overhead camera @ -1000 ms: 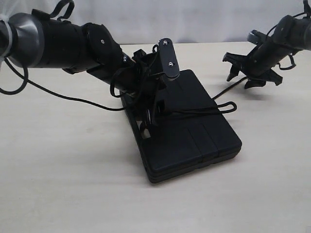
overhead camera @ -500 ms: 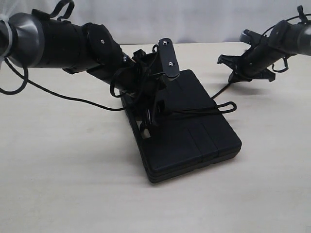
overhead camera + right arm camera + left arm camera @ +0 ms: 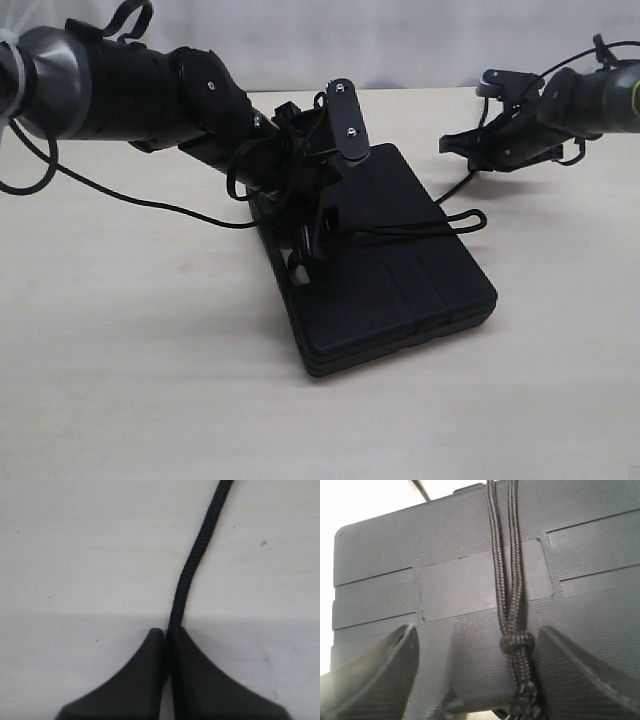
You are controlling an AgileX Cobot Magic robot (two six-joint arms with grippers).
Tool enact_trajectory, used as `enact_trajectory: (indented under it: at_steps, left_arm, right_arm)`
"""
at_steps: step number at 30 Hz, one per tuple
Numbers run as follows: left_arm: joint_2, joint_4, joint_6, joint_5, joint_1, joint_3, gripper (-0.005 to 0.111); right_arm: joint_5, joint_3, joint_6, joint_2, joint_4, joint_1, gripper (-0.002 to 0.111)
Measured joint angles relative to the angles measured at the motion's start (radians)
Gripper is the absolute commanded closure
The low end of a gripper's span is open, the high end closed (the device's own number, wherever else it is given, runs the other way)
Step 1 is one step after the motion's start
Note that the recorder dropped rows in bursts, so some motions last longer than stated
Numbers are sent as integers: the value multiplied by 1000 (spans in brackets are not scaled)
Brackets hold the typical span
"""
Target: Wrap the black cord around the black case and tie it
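Next, I take both pieces of the cord farther (image 3: pixel 503 590) along the top of the case and lift them, because my left gripper is at the cord's knot, far from the cord's loop.
The black case (image 3: pixel 400 290) lies mid-table, its far left end under my left arm. The black cord (image 3: pixel 400 232) crosses its top and loops off the right edge. From there a strand runs to my right gripper (image 3: pixel 450 145), shut on it at table level. In the right wrist view the cord (image 3: pixel 192 560) leaves the closed gripper (image 3: pixel 167 632). My left gripper (image 3: pixel 320 180) stands open at the case's end. Its wrist view shows the case (image 3: pixel 460 550) with two cord strands (image 3: pixel 502 570) and a knot (image 3: pixel 516 642) near one finger (image 3: pixel 580 680); the gripper (image 3: pixel 477 632) holds nothing.
The beige tabletop (image 3: pixel 150 380) spreads in front of and to the left of the case. A thin glossy arm cable (image 3: pixel 120 195) sags from the left arm down to the case's end. A pale wall (image 3: pixel 400 40) runs behind the table's far edge.
My right gripper has dropped slightly, shifted left toward the case and tilted, still pointing more down than level, closing on the cord. The left arm and case have stayed put.
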Motion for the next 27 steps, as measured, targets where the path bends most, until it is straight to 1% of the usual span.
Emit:
enact_trajectory:
  at_steps: [2,6,9,11,12,13,14,15,16,18,19,22,24,27]
  left_arm:
    - [0,0,0,0,0,0,44]
    - [0,0,-6,0,0,0,44]
    - [0,0,-50,-24,0,0,44]
    - [0,-4,-82,-46,0,0,44]
    - [0,-4,-98,-53,0,0,46]
    - [0,-4,-107,-52,0,0,56]
    - [0,-4,-118,-38,0,0,60]
    - [0,-2,-121,-27,0,0,71]
    - [0,12,-124,-3,0,0,74]
    - [-1,30,-124,25,0,0,69]
    - [-1,29,-120,37,0,0,63]
    - [-1,20,-39,78,-2,0,45]
    - [-1,-9,22,85,-10,0,42]
    - [-1,-51,122,85,-41,0,42]
  right_arm:
    - [-88,67,-13,-28,-29,21,104]
    - [-208,196,-20,-91,-68,60,104]
    - [-318,304,-21,-136,-102,88,104]
    - [-356,350,-23,-152,-117,93,104]
    - [-377,372,-23,-162,-121,95,104]
    - [-387,382,-23,-166,-125,95,104]
    - [-408,400,-23,-170,-129,95,104]
    - [-417,405,-23,-172,-129,95,104]
    - [-434,417,-23,-174,-129,95,104]
    - [-456,425,-23,-174,-129,95,104]
    - [-459,428,-23,-174,-129,95,104]
    - [-461,428,-23,-174,-129,96,104]
    - [-461,428,-23,-174,-129,96,104]
    - [-463,428,-42,-175,-129,96,104]
